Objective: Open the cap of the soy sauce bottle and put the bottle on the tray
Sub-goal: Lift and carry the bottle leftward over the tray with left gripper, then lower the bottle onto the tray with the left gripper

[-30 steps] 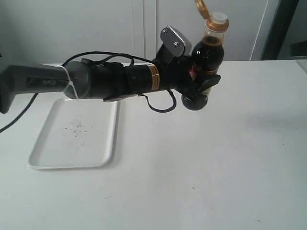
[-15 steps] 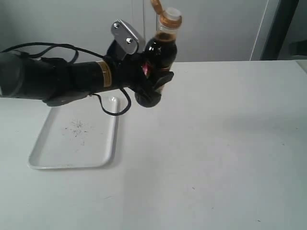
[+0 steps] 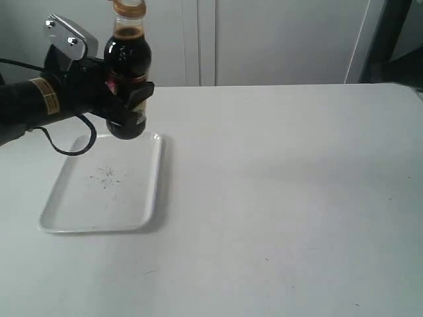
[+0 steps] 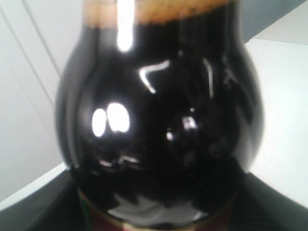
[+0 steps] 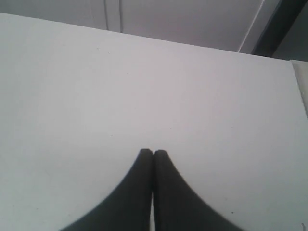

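Next, my left gripper lets go of the soy sauce bottle upright on the dark specks in the white tray [image 3: 104,178].
The soy sauce bottle [image 3: 127,63], dark with a red label, hangs upright in the air over the far end of the white tray [image 3: 142,198]. My left gripper [image 3: 127,99] is shut on its lower body, reaching in from the left. The orange-brown cap [image 3: 128,8] is at the picture's top edge, its lid cut off. In the left wrist view the bottle [image 4: 159,125] fills the picture between the blurred fingers at the lower corners. My right gripper [image 5: 153,153] is shut with nothing in it above bare table; it is partly in sight at the exterior view's right edge.
The white table [image 3: 284,198] spreads to the right of the tray. A black cable [image 3: 63,146] loops down from the left arm near the tray's far left corner. A wall with white cabinet doors [image 3: 264,39] stands behind the table.
My left arm has carried the bottle leftward from the middle of the table to above the tray's far end. The tray has not moved.
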{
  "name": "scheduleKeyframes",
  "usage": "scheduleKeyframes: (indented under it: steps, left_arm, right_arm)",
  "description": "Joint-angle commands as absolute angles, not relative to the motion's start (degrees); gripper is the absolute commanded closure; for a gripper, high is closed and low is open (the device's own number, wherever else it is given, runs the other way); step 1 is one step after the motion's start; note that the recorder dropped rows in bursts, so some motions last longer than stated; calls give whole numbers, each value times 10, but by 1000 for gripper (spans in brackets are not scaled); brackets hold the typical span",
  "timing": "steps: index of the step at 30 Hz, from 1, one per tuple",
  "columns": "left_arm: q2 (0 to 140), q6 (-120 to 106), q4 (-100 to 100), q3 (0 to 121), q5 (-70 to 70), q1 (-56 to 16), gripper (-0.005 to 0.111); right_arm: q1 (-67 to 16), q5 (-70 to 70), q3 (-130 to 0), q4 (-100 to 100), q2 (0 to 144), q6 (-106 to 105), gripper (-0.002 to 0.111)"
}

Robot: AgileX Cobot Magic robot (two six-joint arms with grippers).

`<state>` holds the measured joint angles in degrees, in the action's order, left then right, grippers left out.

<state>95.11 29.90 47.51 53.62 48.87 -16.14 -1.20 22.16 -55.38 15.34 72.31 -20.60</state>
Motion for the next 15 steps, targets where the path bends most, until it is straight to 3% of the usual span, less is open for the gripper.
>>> scheduleKeyframes:
  steps: [1,15]
  left_arm:
    - [918,297,422,508,577,-133,107]
    - [918,240,303,434,605,-120,107]
  right_arm:
    - [-42,215,-553,155,721,-219,108]
    - [-130,223,-553,155,721,-234,108]
